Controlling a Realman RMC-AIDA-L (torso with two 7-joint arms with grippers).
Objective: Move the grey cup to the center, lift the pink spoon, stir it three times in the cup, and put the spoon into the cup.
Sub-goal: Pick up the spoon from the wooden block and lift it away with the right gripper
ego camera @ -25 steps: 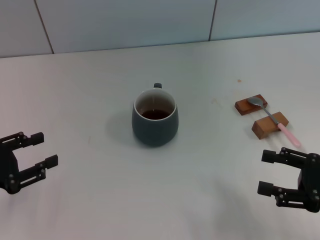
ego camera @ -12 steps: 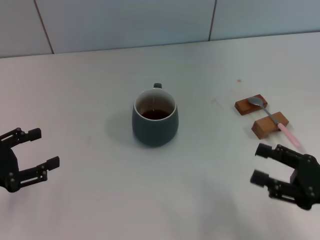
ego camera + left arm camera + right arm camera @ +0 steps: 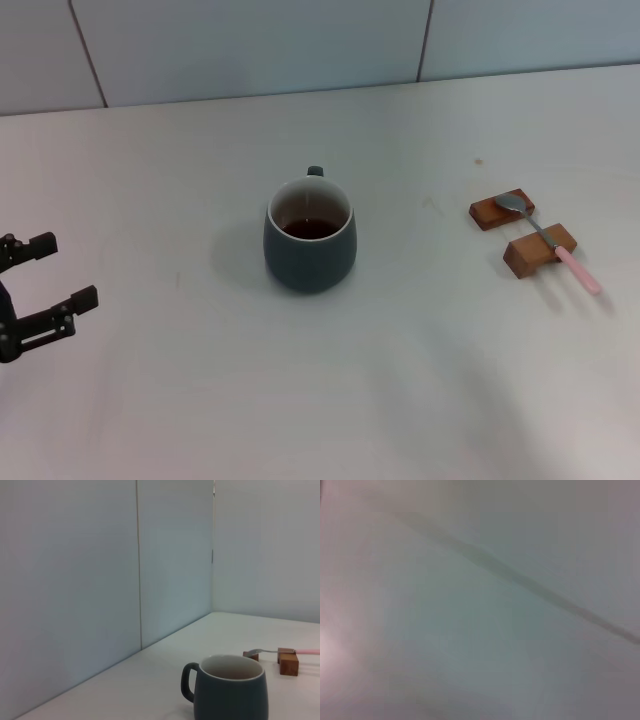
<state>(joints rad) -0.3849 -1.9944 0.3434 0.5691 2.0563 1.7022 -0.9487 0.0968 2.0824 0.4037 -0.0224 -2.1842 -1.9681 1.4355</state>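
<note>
Next, I move my right gripper to the pink spoon and close on the spoon handle's loose end (image 3: 587, 281), which pokes out past the near wooden block.
The grey cup (image 3: 309, 240) stands upright near the middle of the white table, its handle turned to the far side and dark brown residue inside. It also shows in the left wrist view (image 3: 230, 687). The pink spoon (image 3: 552, 243) lies across two brown wooden blocks (image 3: 540, 251) at the right, its silver bowl on the far block. It shows small in the left wrist view (image 3: 280, 651). My left gripper (image 3: 45, 272) is open and empty at the table's left edge, well clear of the cup. My right gripper is out of view.
The white table (image 3: 420, 380) ends at a pale tiled wall (image 3: 250, 45) at the back. The right wrist view shows only a blurred pale surface with a dark line across it.
My right gripper has drawn back out of the head view at the lower right. My left gripper has moved left toward the frame's edge. Cup and spoon have not moved.
</note>
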